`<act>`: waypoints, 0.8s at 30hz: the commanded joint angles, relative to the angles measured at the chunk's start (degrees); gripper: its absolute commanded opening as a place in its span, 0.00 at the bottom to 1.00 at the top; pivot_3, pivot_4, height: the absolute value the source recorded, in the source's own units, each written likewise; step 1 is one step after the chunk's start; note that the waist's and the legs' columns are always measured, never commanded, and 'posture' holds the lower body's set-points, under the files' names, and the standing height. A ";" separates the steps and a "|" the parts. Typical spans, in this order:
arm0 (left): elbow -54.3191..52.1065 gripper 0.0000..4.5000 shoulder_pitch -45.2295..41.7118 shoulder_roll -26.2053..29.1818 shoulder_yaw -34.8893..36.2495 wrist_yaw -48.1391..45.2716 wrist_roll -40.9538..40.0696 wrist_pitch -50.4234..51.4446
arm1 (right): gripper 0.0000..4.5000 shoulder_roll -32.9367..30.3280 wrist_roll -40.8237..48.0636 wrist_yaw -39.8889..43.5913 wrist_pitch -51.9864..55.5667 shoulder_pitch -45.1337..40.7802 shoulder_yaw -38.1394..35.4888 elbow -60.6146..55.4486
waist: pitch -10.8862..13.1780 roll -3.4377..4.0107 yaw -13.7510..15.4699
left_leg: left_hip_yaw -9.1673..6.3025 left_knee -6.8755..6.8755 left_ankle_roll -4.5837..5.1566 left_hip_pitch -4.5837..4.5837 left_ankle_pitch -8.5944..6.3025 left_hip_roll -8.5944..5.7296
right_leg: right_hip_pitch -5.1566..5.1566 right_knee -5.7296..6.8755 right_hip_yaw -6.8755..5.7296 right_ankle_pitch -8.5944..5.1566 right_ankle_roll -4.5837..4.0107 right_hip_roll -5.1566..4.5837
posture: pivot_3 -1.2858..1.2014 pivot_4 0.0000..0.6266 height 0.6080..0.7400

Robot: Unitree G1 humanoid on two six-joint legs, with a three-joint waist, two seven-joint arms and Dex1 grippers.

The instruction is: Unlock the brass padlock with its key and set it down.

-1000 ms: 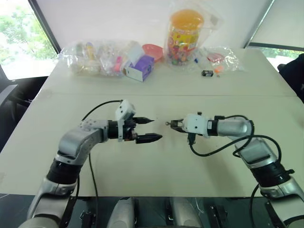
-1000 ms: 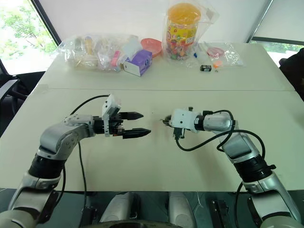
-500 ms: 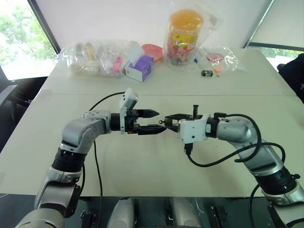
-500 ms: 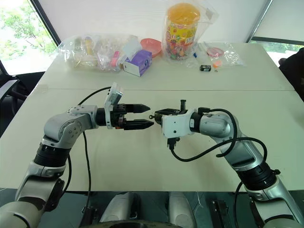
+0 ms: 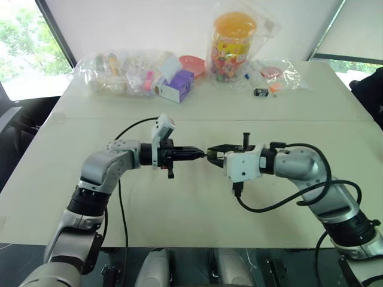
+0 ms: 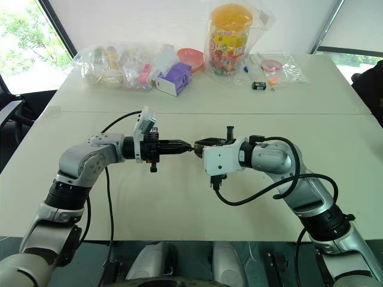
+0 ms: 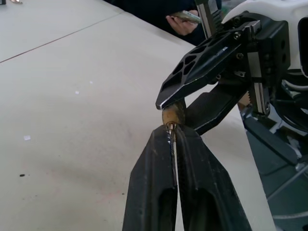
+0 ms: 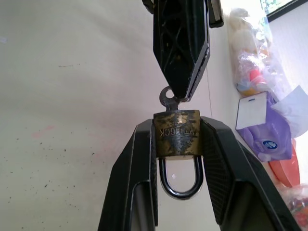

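I can see the padlock's shackle pointing back inside my right gripper, so after turning the key I should take the padlock's body (image 8: 177, 134) with my left gripper and free my right gripper.
The brass padlock (image 8: 177, 134) hangs above the middle of the table, with its silver shackle (image 8: 179, 185) pointing back along the right gripper. My right gripper (image 5: 214, 150) is shut on its two narrow sides. The key (image 8: 167, 96) sticks out of the lock's underside. My left gripper (image 5: 200, 153) comes in level from the left and is shut on the key's head. In the left wrist view the brass body (image 7: 173, 114) sits right at the closed left fingertips (image 7: 169, 137), between the right gripper's fingers (image 7: 207, 53).
Along the table's far edge lie clear bags of small items (image 5: 119, 75), a purple box (image 5: 176, 85), a pink bowl (image 5: 192, 63), a bagged yellow-lidded jar (image 5: 232, 45) and a small black box (image 5: 261, 92). A person's hand (image 7: 183, 21) shows beyond the table.
The left gripper stood open in both earlier frames and has now shut on the key. A second ago the grippers were apart; they have since met at the padlock.
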 commanded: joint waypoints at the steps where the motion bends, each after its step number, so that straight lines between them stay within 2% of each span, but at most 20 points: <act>1: -1.50 0.01 -0.78 -0.21 -0.82 -1.01 0.50 -1.17 | 0.16 -0.20 0.96 0.15 0.75 -1.03 -1.54 -3.08 | 0.00 0.00 -0.03 | 0.00 0.00 0.00 0.00 0.00 0.00 | 0.00 0.00 0.00 0.00 0.00 0.00 | 0.52 0.24 0.96; 4: -1.96 0.01 -0.54 -0.24 -1.63 -1.51 1.21 -1.92 | 0.16 0.08 1.46 0.56 1.97 -1.29 -1.59 -3.63 | 0.00 0.00 -0.03 | 0.00 0.00 0.00 0.00 0.00 0.00 | 0.00 0.00 0.00 0.00 0.00 0.01 | 0.52 0.24 0.96; 10: -4.27 0.01 2.26 0.18 -4.66 -3.43 7.57 -13.41 | 0.16 2.00 8.42 2.14 12.31 -1.83 -3.42 -6.64 | 0.00 0.00 -0.01 | 0.00 0.00 0.00 0.00 0.00 0.01 | 0.00 0.00 0.00 0.00 0.00 0.00 | 0.52 0.24 0.96; 14: -2.08 0.01 3.68 -1.36 -4.48 -6.05 13.69 -33.07 | 0.16 2.43 13.96 3.22 20.23 -2.97 -5.08 -7.87 | 0.00 0.00 0.02 | 0.00 0.00 0.00 0.00 0.00 0.01 | 0.00 0.00 0.01 0.00 0.00 -0.04 | 0.52 0.24 0.96; 17: 2.04 0.01 3.20 -2.14 -4.09 -9.90 17.01 -50.18 | 0.16 2.21 15.83 3.45 22.66 -3.84 -5.34 -7.40 | 0.00 0.00 0.10 | 0.00 0.00 0.00 0.00 0.00 0.01 | 0.00 -0.01 0.00 0.00 -0.01 -0.06 | 0.52 0.24 0.96; 19: 5.13 0.01 2.88 -1.58 -4.02 -12.85 18.16 -57.67 | 0.16 2.08 16.57 3.42 23.25 -4.36 -5.31 -6.74 | 0.00 0.00 0.05 | 0.00 -0.01 0.00 0.00 0.00 0.01 | 0.00 -0.03 0.00 0.00 -0.01 -0.07 | 0.52 0.24 0.96; 22: 6.75 0.01 2.77 -0.55 -4.31 -13.89 17.83 -55.30 | 0.16 1.53 16.92 3.13 23.08 -4.75 -5.12 -6.35 | 0.00 0.00 0.03 | 0.00 -0.01 0.01 0.00 0.00 0.01 | 0.00 -0.04 -0.01 0.00 -0.01 -0.06 | 0.52 0.24 0.96; 23: 5.99 0.01 2.82 0.06 -4.12 -13.13 15.57 -47.48 | 0.16 1.34 16.54 2.91 22.45 -5.00 -4.97 -6.20 | 0.00 0.00 0.03 | 0.00 -0.01 0.01 -0.01 -0.01 0.01 | 0.00 -0.04 -0.01 0.00 -0.01 -0.06 | 0.52 0.24 0.96; 24: 4.77 0.06 2.78 0.93 -4.10 -12.40 12.91 -38.34 | 0.16 1.09 16.09 2.71 21.81 -5.17 -4.82 -6.14 | 0.00 0.00 0.02 | 0.00 -0.01 0.01 -0.01 -0.01 0.01 | 0.00 -0.04 -0.01 0.00 0.00 -0.05 | 0.52 0.24 0.96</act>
